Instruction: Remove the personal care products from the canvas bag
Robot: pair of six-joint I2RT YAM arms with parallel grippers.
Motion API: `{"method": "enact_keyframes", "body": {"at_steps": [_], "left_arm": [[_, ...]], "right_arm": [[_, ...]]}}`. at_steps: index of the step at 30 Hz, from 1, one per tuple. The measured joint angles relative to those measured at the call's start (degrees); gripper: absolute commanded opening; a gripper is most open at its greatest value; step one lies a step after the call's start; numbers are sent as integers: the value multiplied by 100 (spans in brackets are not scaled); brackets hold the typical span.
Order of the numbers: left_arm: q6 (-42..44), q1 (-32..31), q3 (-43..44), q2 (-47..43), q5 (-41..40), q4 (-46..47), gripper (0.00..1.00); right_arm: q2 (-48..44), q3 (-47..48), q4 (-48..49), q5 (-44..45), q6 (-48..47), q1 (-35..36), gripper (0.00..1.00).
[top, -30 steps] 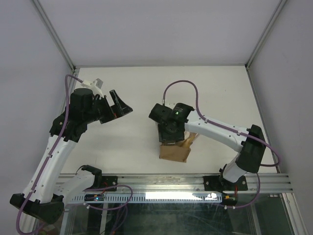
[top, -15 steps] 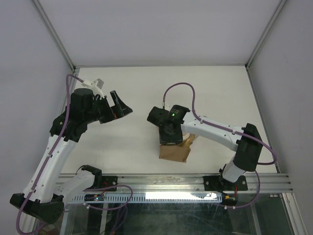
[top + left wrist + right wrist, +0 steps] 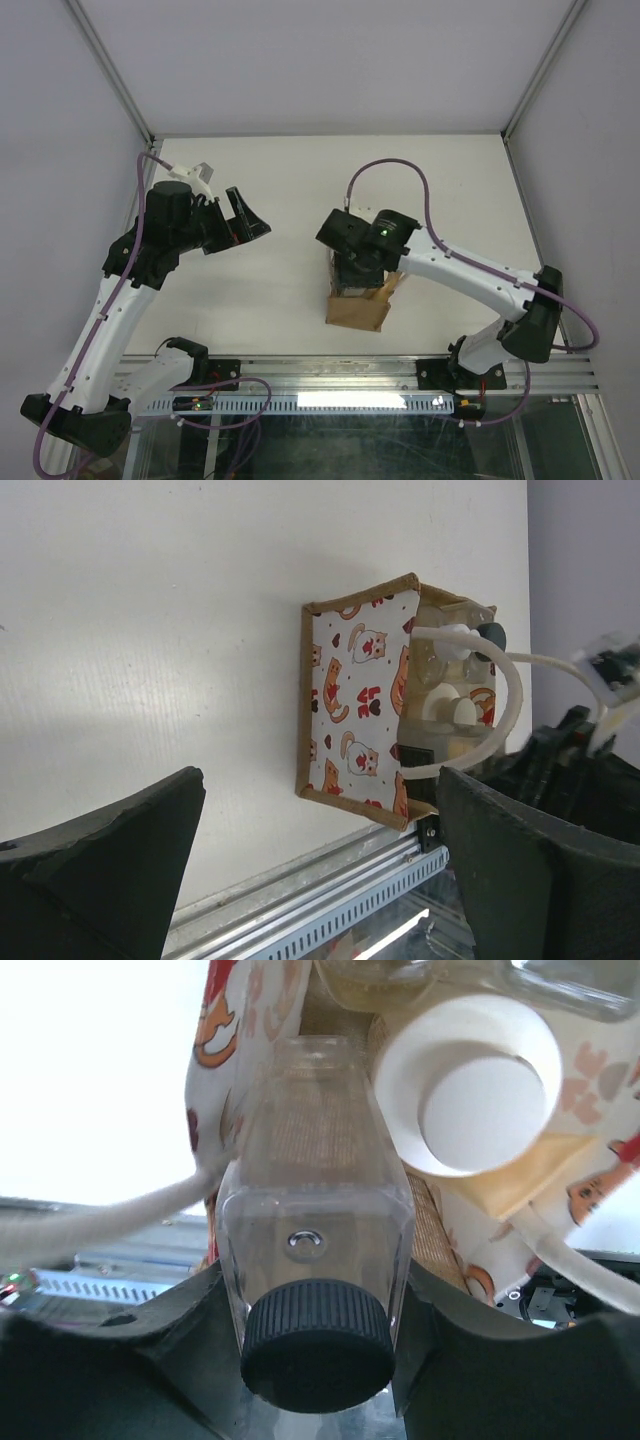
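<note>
My right gripper needs to set the clear-beige bottle down. It will stand on the bare table (image 3: 430, 213) past the far corner of the canvas bag, on my right gripper's side.
The canvas bag (image 3: 357, 308) stands near the table's front edge; the left wrist view shows it open with a cat-print outer side (image 3: 350, 710) and pale looped handles (image 3: 512, 695). My right gripper (image 3: 315, 1310) is at the bag's mouth, shut on a clear-beige bottle (image 3: 310, 1160) just under its dark ribbed cap (image 3: 316, 1345). A bottle with a white cap (image 3: 470, 1085) sits in the bag beside it. The left wrist view shows a dark cap (image 3: 490, 635) and a white cap (image 3: 455, 710) inside. My left gripper (image 3: 245, 215) hangs open and empty, up and left of the bag.
The metal rail (image 3: 330, 375) runs along the table's front edge just below the bag. White enclosure walls stand at the back and at both sides. The right arm (image 3: 470, 280) reaches over the bag from the right.
The right arm's elbow and wrist have swung to the right over the bag. The left arm has not moved.
</note>
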Motion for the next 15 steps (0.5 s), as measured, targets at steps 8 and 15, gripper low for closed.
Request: {"method": "enact_keyframes", "body": {"at_steps": [8, 15], "left_arm": [[-133, 0, -57, -15, -22, -50, 99], [-299, 0, -98, -37, -24, -92, 99]], "right_arm": [[-1021, 111, -195, -129, -17, -68, 0], [-1856, -33, -181, -402, 144, -321, 0]]}}
